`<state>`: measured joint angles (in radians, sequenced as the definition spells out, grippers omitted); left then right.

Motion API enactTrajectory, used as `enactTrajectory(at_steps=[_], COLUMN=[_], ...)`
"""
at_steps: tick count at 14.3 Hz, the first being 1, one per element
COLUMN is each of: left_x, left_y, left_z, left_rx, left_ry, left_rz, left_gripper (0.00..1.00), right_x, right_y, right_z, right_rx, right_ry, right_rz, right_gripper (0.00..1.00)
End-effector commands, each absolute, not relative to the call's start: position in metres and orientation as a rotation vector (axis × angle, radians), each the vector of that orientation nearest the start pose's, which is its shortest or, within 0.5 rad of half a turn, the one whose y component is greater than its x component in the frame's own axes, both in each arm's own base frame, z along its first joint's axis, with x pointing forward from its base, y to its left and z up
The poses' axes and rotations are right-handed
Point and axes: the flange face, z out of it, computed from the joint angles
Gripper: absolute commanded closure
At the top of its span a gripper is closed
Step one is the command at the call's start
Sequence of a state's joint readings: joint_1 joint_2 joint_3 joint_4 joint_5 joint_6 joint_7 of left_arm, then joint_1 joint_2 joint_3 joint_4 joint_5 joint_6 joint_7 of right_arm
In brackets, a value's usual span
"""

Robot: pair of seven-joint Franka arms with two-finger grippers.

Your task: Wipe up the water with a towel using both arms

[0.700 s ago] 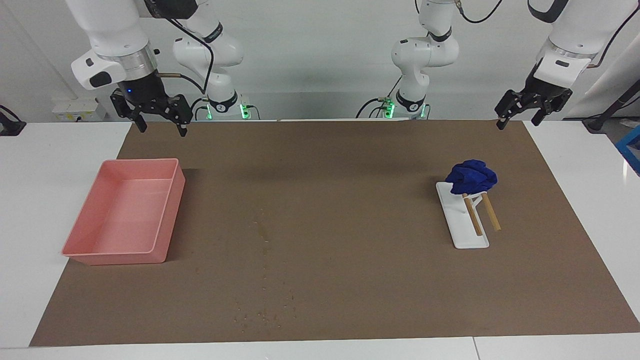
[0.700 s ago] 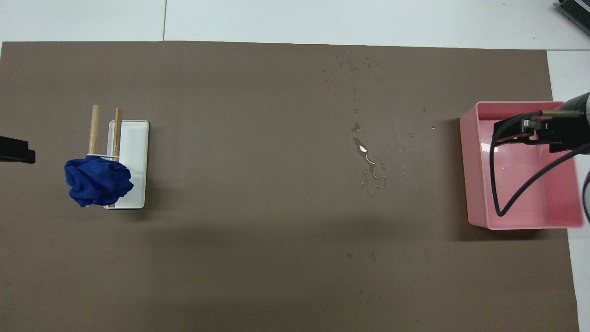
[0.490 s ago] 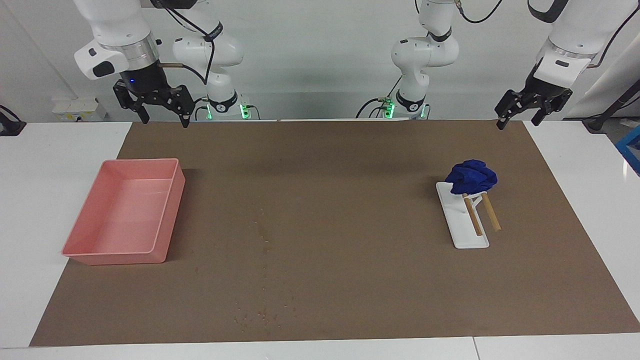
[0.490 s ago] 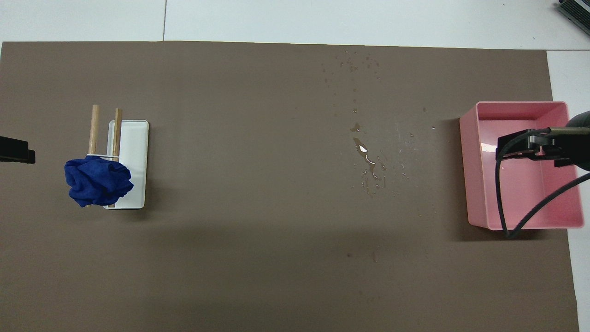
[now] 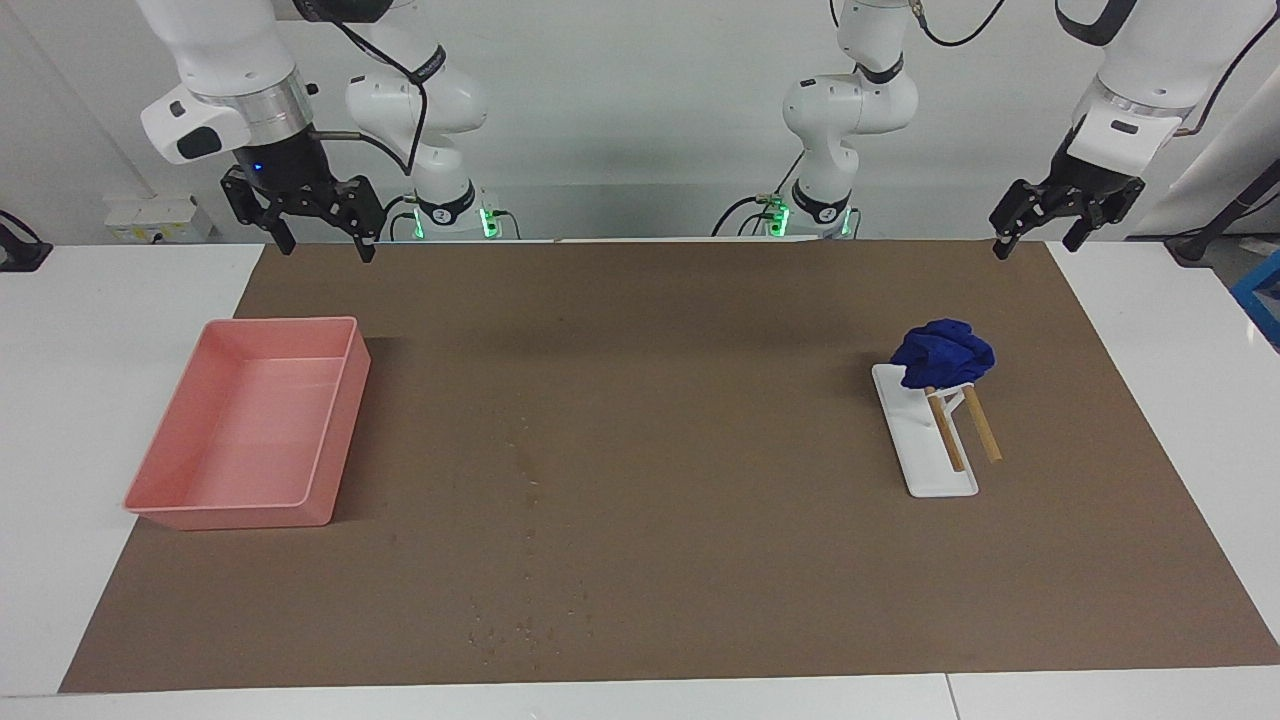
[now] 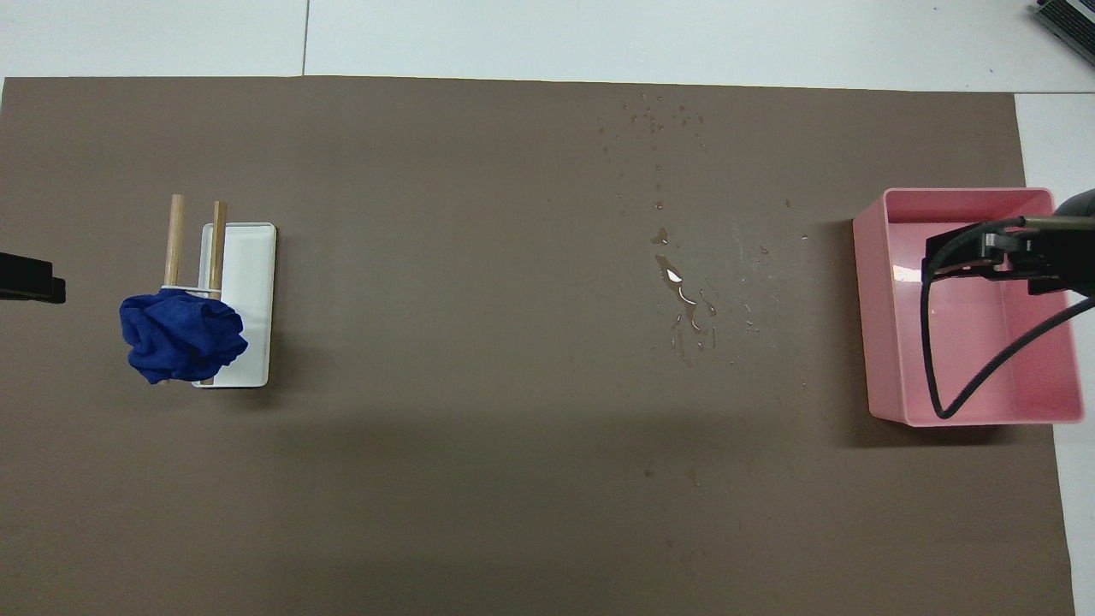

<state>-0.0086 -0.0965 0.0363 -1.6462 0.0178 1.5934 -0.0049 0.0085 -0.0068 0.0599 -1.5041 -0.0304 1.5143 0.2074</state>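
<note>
Next, my left gripper closes its fingers on the blue towel's near edge (image 6: 153,305), beside the closer wooden bar of the white rack.
The blue towel (image 5: 943,353) is bunched on top of a small white rack (image 5: 925,455) with two wooden bars, toward the left arm's end of the table. It also shows in the overhead view (image 6: 181,336). The water (image 5: 525,480) is a scatter of small droplets on the brown mat, mid-table; it also shows in the overhead view (image 6: 684,295). My left gripper (image 5: 1035,248) is open and empty in the air over the mat's corner; in the overhead view only its tip (image 6: 30,278) shows. My right gripper (image 5: 328,250) is open and empty, and in the overhead view (image 6: 975,252) it covers the pink tray.
The pink tray (image 5: 340,430) stands toward the right arm's end of the table, with its rim (image 6: 864,316) also in the overhead view. The brown mat (image 5: 700,350) covers most of the white table. The rack's base (image 6: 248,282) lies flat beside the towel.
My right gripper has risen a little and shifted slightly above the pink tray. The left gripper, the towel and the water have not moved.
</note>
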Motion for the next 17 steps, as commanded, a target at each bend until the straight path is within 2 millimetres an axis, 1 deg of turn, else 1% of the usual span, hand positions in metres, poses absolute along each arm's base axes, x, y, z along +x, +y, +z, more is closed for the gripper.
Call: enactTrajectory(at_steps=[1,5,6,8,10,14,17], left_x=[0.526,0.526,0.526,0.526,0.526,0.526,0.526], left_y=[0.020,0.019,0.019,0.019,0.020,0.020,0.021], left_z=[0.644,0.644,0.644,0.643,0.643,0.643,0.642], left_rx=[-3.107,-3.107,-3.107,-3.107,-3.107,-3.107,-3.107], left_ry=[-0.035,-0.042,-0.042,-0.042,-0.045,-0.047,-0.049], left_rz=[-0.080,-0.080,-0.080,-0.078,-0.078,-0.094,-0.092], left_gripper=[0.00,0.00,0.00,0.00,0.00,0.00,0.00], right_x=[0.547,0.544,0.544,0.537,0.535,0.535,0.534], right_y=[0.033,0.034,0.034,0.043,0.038,0.040,0.038], right_z=[0.652,0.649,0.645,0.642,0.636,0.637,0.636], right_rx=[-3.149,-3.146,-3.144,-3.152,-3.154,-3.144,-3.145], right_ry=[0.227,0.224,0.223,0.188,0.205,0.281,0.281], right_rz=[0.035,0.039,0.047,0.048,0.062,0.052,0.057], right_gripper=[0.01,0.00,0.00,0.00,0.00,0.00,0.00])
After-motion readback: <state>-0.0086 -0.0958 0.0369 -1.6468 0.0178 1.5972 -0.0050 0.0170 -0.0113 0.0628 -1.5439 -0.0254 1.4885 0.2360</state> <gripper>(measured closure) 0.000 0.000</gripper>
